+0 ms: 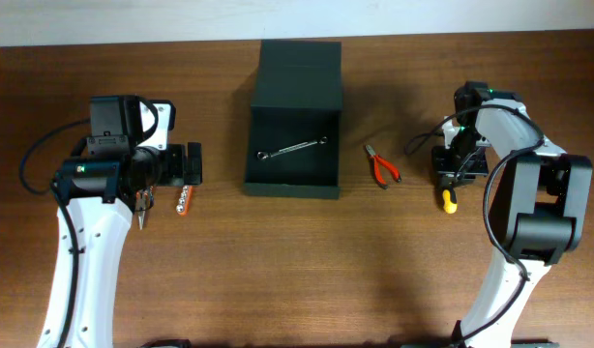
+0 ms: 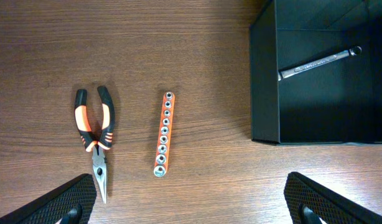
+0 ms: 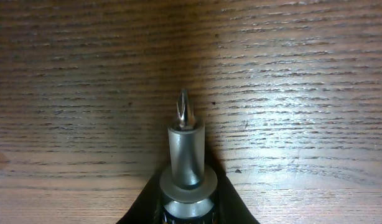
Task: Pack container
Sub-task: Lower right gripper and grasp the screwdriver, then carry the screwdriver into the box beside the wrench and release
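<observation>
I should release the screwdriver from my right gripper inside the container [image 1: 291, 170], between the silver wrench and the near side of the container.
The container [image 1: 295, 97] is a dark box with its lid open toward the back, and a silver wrench [image 1: 292, 150] lies inside it. In the left wrist view the container [image 2: 264, 81] fills the upper right with the wrench [image 2: 318, 62] in it. My left gripper [image 2: 191, 205] hangs wide open over bare wood, just below orange-handled pliers [image 2: 94, 134] and an orange socket rail [image 2: 164, 134]. My right gripper [image 3: 186, 214] is shut on a screwdriver [image 3: 186, 149], its dark fingers [image 3: 236, 211] hugging the metal collar. The Phillips tip points away. From overhead the yellow handle [image 1: 449, 200] pokes out below that gripper [image 1: 457, 174].
Red-handled pliers [image 1: 382, 166] lie on the wood between the container and the right arm. The left arm [image 1: 113, 169] covers part of the orange pliers [image 1: 142, 203] and socket rail [image 1: 184, 198] from overhead. Cables trail off both arms.
</observation>
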Controlling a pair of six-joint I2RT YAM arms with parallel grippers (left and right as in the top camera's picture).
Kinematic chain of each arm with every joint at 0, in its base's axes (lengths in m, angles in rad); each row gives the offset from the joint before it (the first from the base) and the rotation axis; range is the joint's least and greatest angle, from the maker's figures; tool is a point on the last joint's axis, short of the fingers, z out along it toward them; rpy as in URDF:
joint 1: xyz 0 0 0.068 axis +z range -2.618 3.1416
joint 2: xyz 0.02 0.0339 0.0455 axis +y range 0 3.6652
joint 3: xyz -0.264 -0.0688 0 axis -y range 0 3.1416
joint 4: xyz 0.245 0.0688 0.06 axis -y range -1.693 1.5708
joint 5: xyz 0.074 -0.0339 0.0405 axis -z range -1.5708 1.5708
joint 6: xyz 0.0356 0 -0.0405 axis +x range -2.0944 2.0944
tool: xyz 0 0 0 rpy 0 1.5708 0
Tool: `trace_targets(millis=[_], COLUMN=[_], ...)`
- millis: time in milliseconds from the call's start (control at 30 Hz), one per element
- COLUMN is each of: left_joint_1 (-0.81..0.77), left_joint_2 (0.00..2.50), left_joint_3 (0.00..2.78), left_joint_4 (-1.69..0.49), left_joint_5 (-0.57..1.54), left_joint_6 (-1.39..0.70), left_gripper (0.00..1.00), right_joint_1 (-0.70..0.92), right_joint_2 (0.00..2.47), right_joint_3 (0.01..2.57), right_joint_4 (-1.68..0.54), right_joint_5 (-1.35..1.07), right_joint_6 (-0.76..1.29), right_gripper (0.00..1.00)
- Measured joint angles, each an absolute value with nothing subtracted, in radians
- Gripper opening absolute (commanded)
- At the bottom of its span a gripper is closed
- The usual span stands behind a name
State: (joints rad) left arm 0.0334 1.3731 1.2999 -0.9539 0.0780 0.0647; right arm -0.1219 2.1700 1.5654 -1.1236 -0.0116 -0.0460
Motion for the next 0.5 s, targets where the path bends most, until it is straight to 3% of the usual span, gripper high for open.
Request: trace_targets(millis=[500], left_joint_1=[0.033], left_joint_2=[1.373], left_joint_3=[1.3], left_joint_4=[-0.954], left_joint_5=[0.078], left_joint_6=[0.065], left_gripper=[0.99], right_joint_1=[-0.122], right_joint_2=[2.168], right_joint_3=[1.657], right_joint_4=[-1.271], right_joint_5=[-0.062], right_joint_6=[-0.045], right_gripper=[0.04])
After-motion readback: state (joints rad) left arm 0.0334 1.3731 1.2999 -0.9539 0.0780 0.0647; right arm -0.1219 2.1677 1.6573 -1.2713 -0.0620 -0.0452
